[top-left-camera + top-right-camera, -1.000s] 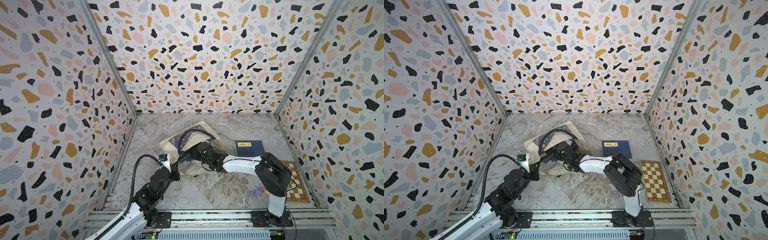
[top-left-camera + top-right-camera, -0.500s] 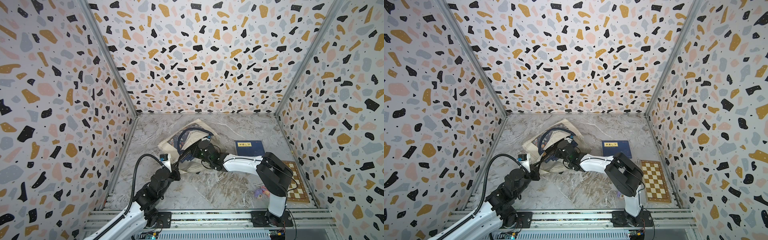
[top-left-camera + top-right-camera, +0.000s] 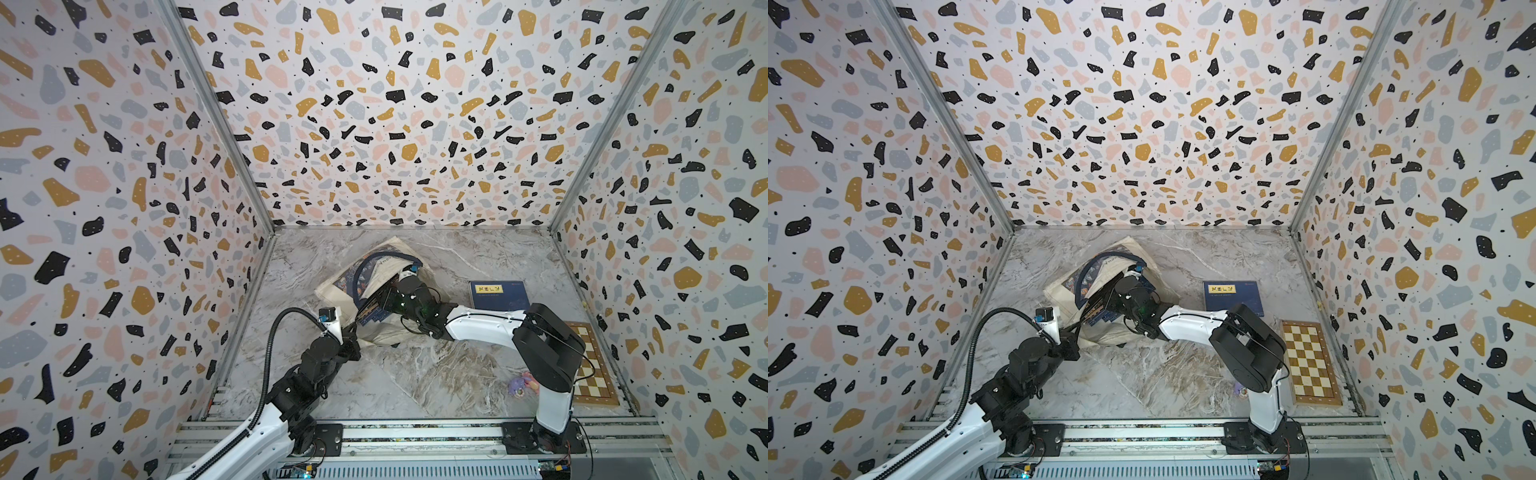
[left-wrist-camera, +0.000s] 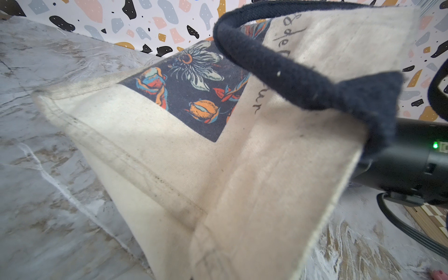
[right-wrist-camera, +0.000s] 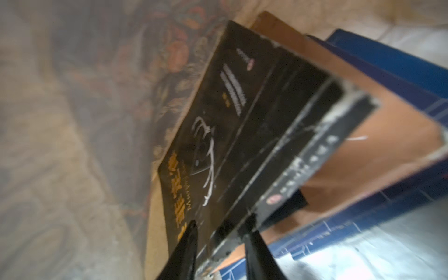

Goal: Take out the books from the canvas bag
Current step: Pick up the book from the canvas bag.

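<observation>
The spine of the dark book slants across the fingertips of my right gripper. Next, I open it, turn it square and pinch both covers [image 5: 249, 170] before I pull the book out.
The cream canvas bag [image 3: 399, 249] [image 3: 1129, 249] lies on its side at the middle of the floor, navy handle [image 4: 278, 70] looped over it. My left gripper [image 3: 353, 330] [image 3: 1073, 332] is shut on the bag's near edge; in the left wrist view the cloth [image 4: 194, 157] hides the jaws. My right gripper [image 3: 380, 301] [image 5: 221, 220] reaches into the bag's mouth and is shut on the spine edge of a dark book [image 5: 230, 116], which is tilted up. Under it lie an orange-covered book [image 5: 375, 145] and a blue book [image 5: 400, 68]. One navy book [image 3: 498, 295] [image 3: 1233, 297] lies on the floor to the bag's right.
A checkered board [image 3: 590, 365] [image 3: 1308, 361] lies by the right wall. A small pink and purple toy [image 3: 521, 384] sits beside the right arm's base. Patterned walls close in the left, back and right sides.
The right gripper has shifted slightly inside the bag's mouth, and the bag's top cloth has moved a little with it. The left gripper has kept its hold.
</observation>
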Controlling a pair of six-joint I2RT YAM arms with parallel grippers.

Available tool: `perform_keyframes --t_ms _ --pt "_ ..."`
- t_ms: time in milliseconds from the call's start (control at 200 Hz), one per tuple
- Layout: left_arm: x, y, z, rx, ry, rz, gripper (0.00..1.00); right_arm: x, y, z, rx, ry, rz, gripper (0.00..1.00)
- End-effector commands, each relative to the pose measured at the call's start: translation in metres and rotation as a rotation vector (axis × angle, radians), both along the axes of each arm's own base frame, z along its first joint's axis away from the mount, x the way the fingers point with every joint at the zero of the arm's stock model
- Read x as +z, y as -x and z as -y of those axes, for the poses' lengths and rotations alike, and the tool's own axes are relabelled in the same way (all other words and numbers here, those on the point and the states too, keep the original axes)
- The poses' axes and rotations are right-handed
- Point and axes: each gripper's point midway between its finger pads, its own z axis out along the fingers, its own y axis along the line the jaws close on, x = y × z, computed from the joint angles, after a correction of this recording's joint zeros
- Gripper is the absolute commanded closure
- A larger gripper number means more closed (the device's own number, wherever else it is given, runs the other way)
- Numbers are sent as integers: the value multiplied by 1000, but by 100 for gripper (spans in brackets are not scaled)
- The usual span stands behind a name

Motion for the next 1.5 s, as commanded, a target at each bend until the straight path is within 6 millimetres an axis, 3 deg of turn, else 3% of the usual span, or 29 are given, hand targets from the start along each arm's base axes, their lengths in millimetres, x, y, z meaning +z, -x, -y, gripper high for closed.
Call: perform_keyframes --t_ms 0,335,671,821,1021,1146,1386,1491 --pt "15 -2 4 -15 27 48 100 72 -12 -18 26 -165 144 65" --pt "15 -3 5 -19 26 46 100 87 -19 -6 -54 -168 137 65" --pt "16 -2 5 -18 28 51 100 60 -33 -7 -139 -114 -2 54" --pt "16 -2 5 -17 30 51 100 63 -33 -17 -121 -178 -13 54" --pt "16 -2 4 -13 32 52 100 86 -27 -30 -46 -290 60 63" --pt "17 -2 4 -12 31 53 100 84 -25 -32 -35 -299 67 72" --pt "17 -1 3 -10 32 55 100 75 -14 -16 -36 -284 54 95" --pt "18 -1 2 -10 34 56 100 77 -7 -5 -35 -270 65 100"
